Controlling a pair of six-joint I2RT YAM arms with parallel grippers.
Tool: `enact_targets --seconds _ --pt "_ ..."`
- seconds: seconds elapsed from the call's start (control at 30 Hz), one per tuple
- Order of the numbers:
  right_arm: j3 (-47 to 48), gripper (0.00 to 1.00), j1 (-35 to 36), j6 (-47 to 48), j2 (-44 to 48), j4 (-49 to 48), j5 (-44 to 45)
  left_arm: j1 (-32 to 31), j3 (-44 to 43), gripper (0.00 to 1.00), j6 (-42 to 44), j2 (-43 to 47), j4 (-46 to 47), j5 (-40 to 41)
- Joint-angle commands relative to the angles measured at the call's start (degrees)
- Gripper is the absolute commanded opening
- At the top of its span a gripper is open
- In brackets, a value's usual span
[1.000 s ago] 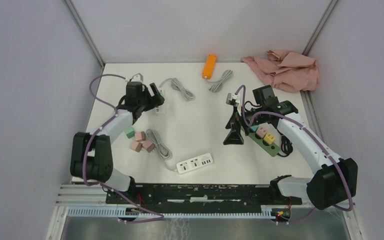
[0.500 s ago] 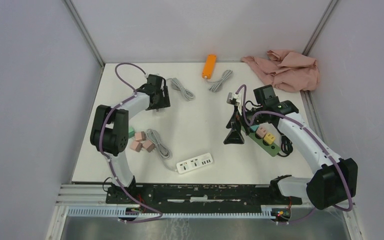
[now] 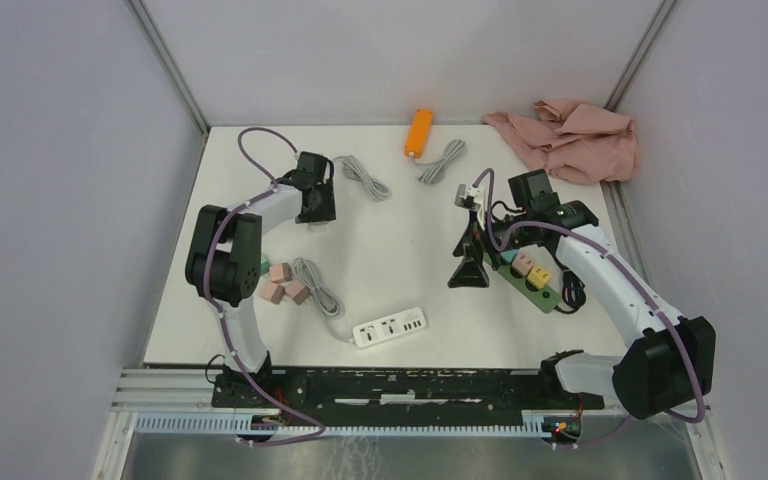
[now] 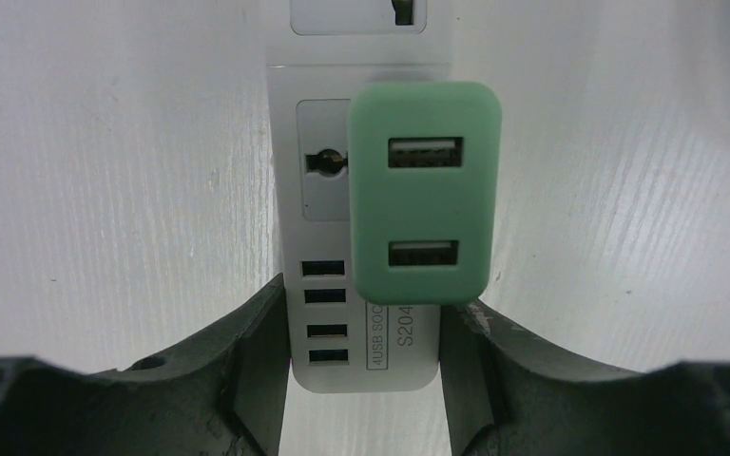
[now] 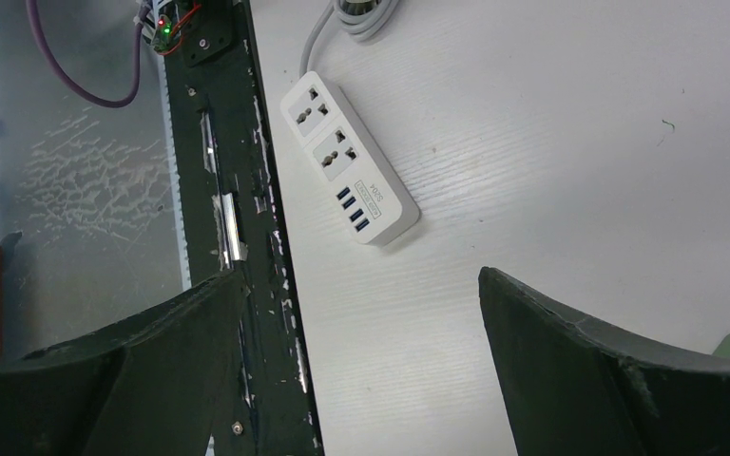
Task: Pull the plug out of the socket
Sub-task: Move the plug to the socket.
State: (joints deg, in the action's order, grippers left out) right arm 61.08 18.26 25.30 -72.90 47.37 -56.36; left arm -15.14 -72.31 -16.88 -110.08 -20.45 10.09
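Observation:
The strip with the green plug will lie behind the white strip (image 3: 402,260) near the table's front edge once my left gripper releases it.
A green plug (image 4: 425,193) with two USB ports sits in the socket of a white power strip (image 4: 328,190), filling the left wrist view. My left gripper (image 4: 363,318) straddles the strip's USB end just below the plug, and its fingers (image 4: 264,332) press against both long sides of the strip. From above, the left gripper (image 3: 316,196) is at the back left of the table and covers the strip and plug. My right gripper (image 3: 468,268) hangs open over the table's right half, nothing between its fingers (image 5: 551,332).
A second white power strip (image 3: 390,327) lies near the front edge, its grey cable (image 3: 316,287) beside pink and green blocks (image 3: 280,283). A green strip with coloured plugs (image 3: 532,279) lies under the right arm. An orange strip (image 3: 418,132) and pink cloth (image 3: 572,136) lie at the back.
The left arm has swung in and its gripper has shifted slightly right over the strip, with the jaws closing in against the strip's sides. The right arm has not moved.

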Motion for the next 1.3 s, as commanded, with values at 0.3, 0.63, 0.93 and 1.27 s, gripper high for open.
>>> enact_targets --seconds 0.3,0.63,0.93,1.27 --pt "2.59 1.00 -0.93 1.04 1.62 0.15 -2.93 -9.50 10.16 0.10 4.94 12.73 3.87 -2.80" --pt "2.58 1.00 -1.98 2.90 2.21 1.29 -3.32 -17.39 18.05 0.06 12.22 19.22 11.11 -16.25" --pt "2.25 1.00 -2.77 5.65 2.83 2.40 -5.21 -22.40 19.59 0.15 24.99 15.99 14.14 -24.86" --pt "1.91 1.00 -2.88 9.36 2.80 4.21 -7.01 -26.27 21.35 0.50 29.87 15.71 16.50 -23.09"
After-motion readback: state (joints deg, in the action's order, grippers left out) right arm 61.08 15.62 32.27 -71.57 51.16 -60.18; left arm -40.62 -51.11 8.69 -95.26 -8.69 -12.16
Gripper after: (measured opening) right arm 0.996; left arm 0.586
